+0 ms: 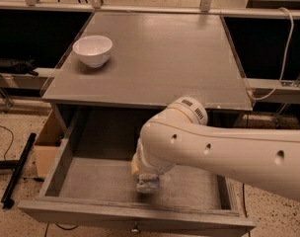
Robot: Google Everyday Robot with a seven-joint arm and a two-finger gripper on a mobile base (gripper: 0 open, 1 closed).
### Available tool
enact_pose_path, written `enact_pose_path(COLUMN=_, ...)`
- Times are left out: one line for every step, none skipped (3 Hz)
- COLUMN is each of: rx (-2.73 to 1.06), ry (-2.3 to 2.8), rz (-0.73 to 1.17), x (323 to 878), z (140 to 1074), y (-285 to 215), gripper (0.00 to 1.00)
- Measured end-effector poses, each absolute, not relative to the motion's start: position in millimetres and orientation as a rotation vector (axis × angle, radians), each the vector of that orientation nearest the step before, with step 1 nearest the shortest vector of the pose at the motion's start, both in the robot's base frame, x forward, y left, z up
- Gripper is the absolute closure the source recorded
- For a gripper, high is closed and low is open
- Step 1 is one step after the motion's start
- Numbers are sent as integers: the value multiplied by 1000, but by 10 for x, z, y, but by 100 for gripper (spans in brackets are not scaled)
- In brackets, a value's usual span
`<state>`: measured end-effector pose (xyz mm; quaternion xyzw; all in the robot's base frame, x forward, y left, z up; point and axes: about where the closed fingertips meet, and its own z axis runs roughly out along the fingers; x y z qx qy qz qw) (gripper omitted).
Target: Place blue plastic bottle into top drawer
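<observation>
The blue plastic bottle will come to rest on the drawer's bottom just behind the front knob point(143, 181), where my gripper should open and let it go.
The top drawer point(93, 177) of the grey cabinet stands pulled open, with its small round knob point(135, 228) on the front. My arm reaches down into it from the right. My gripper point(146, 177) is low inside the drawer, near the front middle, mostly hidden behind my white wrist. A pale bluish piece of the blue plastic bottle point(149, 185) shows just below the wrist, at or close to the drawer floor. I cannot tell whether the bottle rests on the floor.
A white bowl point(93, 50) sits at the back left of the cabinet top point(160, 58). A cardboard box point(47, 142) and a black bar point(19, 169) are on the floor at the left. A white cable point(286, 48) hangs at the right.
</observation>
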<state>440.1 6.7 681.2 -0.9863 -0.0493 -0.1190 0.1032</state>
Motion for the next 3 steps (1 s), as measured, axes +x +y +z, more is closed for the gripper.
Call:
enact_pose_path(rx=-2875, ry=-136, rz=-249, x=4667, z=6527, y=143, gripper=100)
enact_pose_path(rx=-2877, ry=-136, rz=-236, x=4675, z=6493, y=144, gripper=100)
enact_pose_path(rx=-2878, ry=-138, rz=-208, x=4695, z=6418, y=153, gripper=100)
